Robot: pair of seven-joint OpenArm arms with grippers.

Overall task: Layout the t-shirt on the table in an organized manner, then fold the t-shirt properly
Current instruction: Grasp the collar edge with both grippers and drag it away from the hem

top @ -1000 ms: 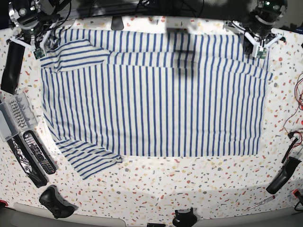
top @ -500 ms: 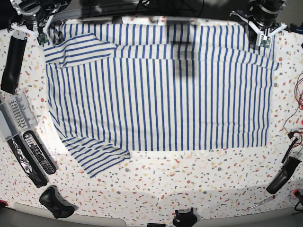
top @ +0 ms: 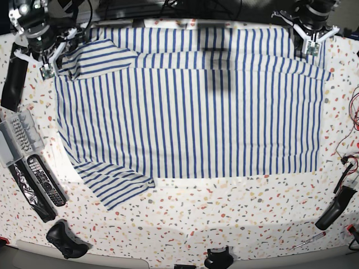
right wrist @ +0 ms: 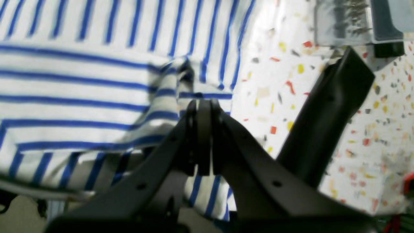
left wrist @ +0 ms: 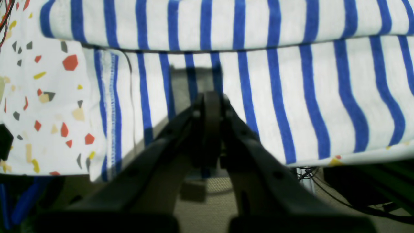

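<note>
My right gripper will let go of the t-shirt's corner at the table's near edge [top: 50, 24], next to the near end of the long black object.
The white, blue-striped t-shirt [top: 190, 106] lies spread flat on the speckled table [top: 224, 224], with one sleeve folded over at the far left and the other sleeve at the near left. My left gripper [top: 310, 47] is at the shirt's far right corner. In the left wrist view it [left wrist: 208, 97] is shut just above the shirt [left wrist: 291, 97] by the table edge [left wrist: 48, 106], holding nothing. My right gripper [top: 50, 63] is at the far left corner. In the right wrist view it [right wrist: 202, 103] is shut above bunched cloth [right wrist: 81, 81].
A long black object [top: 14, 78], a grey tray [top: 14, 137] and remote controls [top: 45, 179] line the left edge. A black controller [top: 67, 238] sits at the near left. A black handle [top: 334, 207], a screwdriver [top: 308, 241] and red wires [top: 350, 112] are on the right.
Both grippers pulled the shirt toward the far edge. Since half a second ago the right gripper has come up and slightly nearer without the shirt's corner, which stayed put; the left gripper has hardly moved.
</note>
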